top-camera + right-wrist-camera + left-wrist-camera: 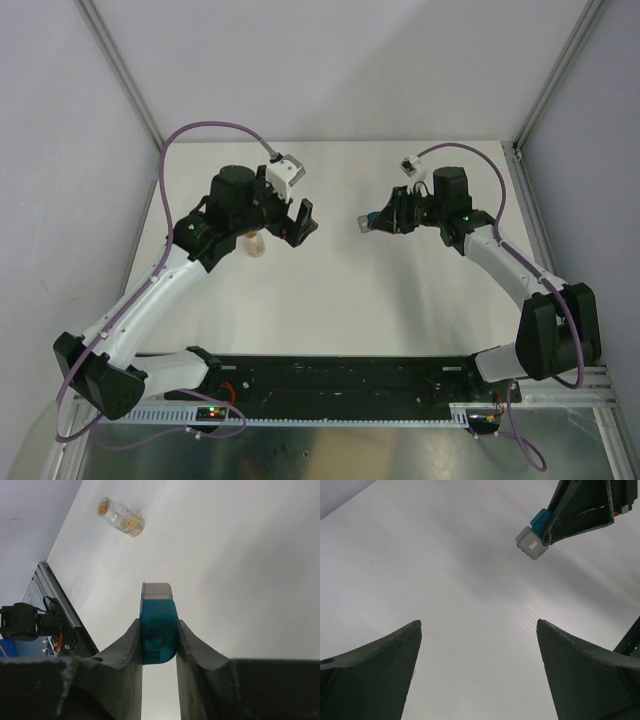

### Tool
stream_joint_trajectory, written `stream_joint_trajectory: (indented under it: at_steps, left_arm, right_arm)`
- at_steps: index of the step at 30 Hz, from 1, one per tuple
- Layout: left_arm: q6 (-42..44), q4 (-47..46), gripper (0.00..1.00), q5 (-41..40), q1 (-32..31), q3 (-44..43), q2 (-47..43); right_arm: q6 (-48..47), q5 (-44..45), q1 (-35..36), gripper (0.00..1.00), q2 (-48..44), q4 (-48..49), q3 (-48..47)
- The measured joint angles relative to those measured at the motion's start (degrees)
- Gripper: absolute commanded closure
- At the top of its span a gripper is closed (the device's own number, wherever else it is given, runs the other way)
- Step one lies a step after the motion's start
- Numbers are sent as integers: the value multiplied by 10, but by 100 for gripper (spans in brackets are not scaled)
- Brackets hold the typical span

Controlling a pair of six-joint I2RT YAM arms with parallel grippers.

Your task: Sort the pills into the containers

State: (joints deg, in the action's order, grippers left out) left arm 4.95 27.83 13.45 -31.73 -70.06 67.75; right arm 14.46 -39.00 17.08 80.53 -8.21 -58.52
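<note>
My right gripper will let go of the teal-blue box on the bare middle of the white table (373,249), across from the amber vial.
My right gripper (158,622) is shut on the teal-blue box (158,630), whose grey flap (156,590) points away from the wrist. In the top view this gripper (378,222) holds the box (366,224) above the middle of the table. The left wrist view shows the same box (532,540) at upper right. My left gripper (300,222) hangs open a short way to the left, with nothing between its fingers (395,675). The amber vial (121,517) (256,245) stands upright on the table, partly under my left arm. Loose pills are out of view.
The white table (330,290) is bounded by grey walls at the left, back and right. A black rail with the arm bases (340,378) runs along the near edge. Electronics and cables (30,625) sit by that edge.
</note>
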Motion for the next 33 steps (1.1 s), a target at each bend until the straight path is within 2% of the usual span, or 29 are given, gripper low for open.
stream_joint_trajectory:
  at_steps: [22, 33]
  left_arm:
    - [0, -8, 0, 0, 0, 19, 6]
    - [0, -8, 0, 3, 0, 20, 6]
  right_arm:
    - [63, 6, -11, 94, 168, 51, 5]
    - [81, -9, -23, 87, 203, 56, 5]
